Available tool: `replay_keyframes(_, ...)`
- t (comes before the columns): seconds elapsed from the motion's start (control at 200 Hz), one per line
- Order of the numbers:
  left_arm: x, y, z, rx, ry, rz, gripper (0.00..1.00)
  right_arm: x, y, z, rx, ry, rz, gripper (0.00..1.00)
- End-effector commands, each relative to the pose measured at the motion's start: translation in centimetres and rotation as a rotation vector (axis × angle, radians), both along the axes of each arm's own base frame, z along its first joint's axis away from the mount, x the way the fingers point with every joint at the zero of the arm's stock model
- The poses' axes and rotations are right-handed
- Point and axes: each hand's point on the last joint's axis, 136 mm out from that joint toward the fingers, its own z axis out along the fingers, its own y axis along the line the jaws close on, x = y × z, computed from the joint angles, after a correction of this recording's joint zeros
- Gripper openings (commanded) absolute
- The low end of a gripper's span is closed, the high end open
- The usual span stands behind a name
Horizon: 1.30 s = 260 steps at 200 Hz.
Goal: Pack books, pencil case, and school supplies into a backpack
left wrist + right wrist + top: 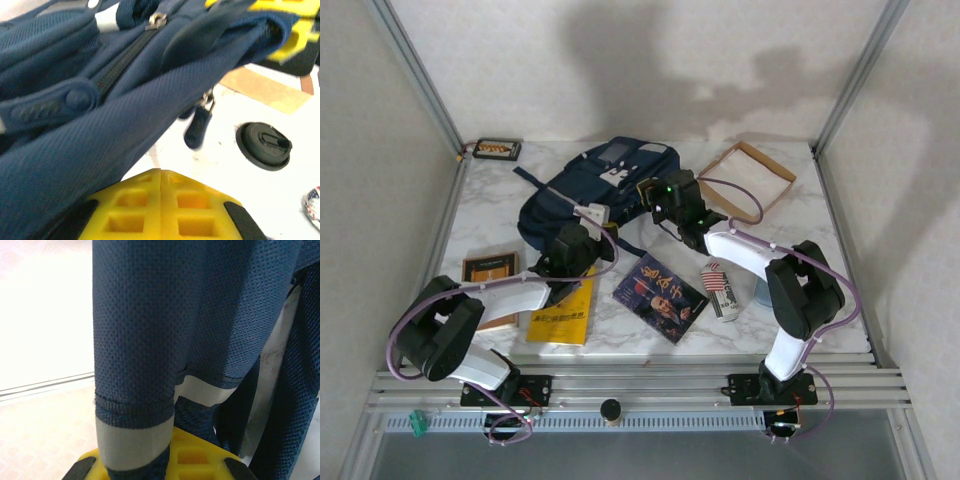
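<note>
I see the dark zip pull hanging ahead of my left gripper's empty, closed fingers, so next I open them, reach forward and pinch the zip pull's loose end [194, 138].
The navy backpack [595, 185] lies at the back middle of the table. My right gripper [655, 197] is at its right side, shut [150, 460] on a navy mesh strap [135, 365] with a white band. My left gripper [582, 228] is at the backpack's near edge; its yellow fingers are shut [161, 172] with nothing between them. Navy fabric [75, 165] lies against their left side and a dark zip pull [196, 129] hangs just ahead. Near the front lie the books: yellow [563, 315], dark blue [660, 297] and brown [490, 270]. A striped pencil case [720, 290] lies by the right arm.
A shallow cardboard tray [745, 178] sits at the back right and a small dark tray [497, 150] at the back left corner. A black round cap [264, 146] rests on the marble top ahead of the left gripper. The enclosure's walls close in the sides.
</note>
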Motion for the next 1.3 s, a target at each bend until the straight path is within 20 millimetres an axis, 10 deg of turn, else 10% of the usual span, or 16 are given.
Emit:
replay_keyframes(0.0, -0.5, -0.5, -0.2, -0.004, 0.03, -0.042, 0.0, 0.1, 0.0, 6.1, 0.095, -0.137, 0.005, 0.0)
replay_keyframes(0.21, 0.0, -2.4, 0.4, -0.018, -0.014, -0.063, 0.0, -0.5, 1.1, 6.5, 0.116, -0.125, 0.026, 0.0)
replay_keyframes(0.511, 2.4, -3.6, 1.8, -0.013, -0.101, -0.02, 0.33, -0.8, 1.2, 6.6, 0.121, -0.127, 0.023, 0.0)
replay_keyframes(0.666, 3.6, -3.4, 2.3, -0.021, -0.143, 0.027, 0.34, -0.9, 1.3, 6.3, 0.119, -0.122, 0.023, 0.0)
replay_keyframes(1.067, 5.8, -4.3, 4.0, -0.054, -0.184, 0.054, 0.0, -1.0, 1.1, 5.8, 0.125, -0.111, 0.012, 0.0)
replay_keyframes(1.297, 3.8, -2.8, 3.0, -0.029, -0.149, 0.056, 0.0, -0.3, -0.2, 6.1, 0.106, -0.128, -0.022, 0.0)
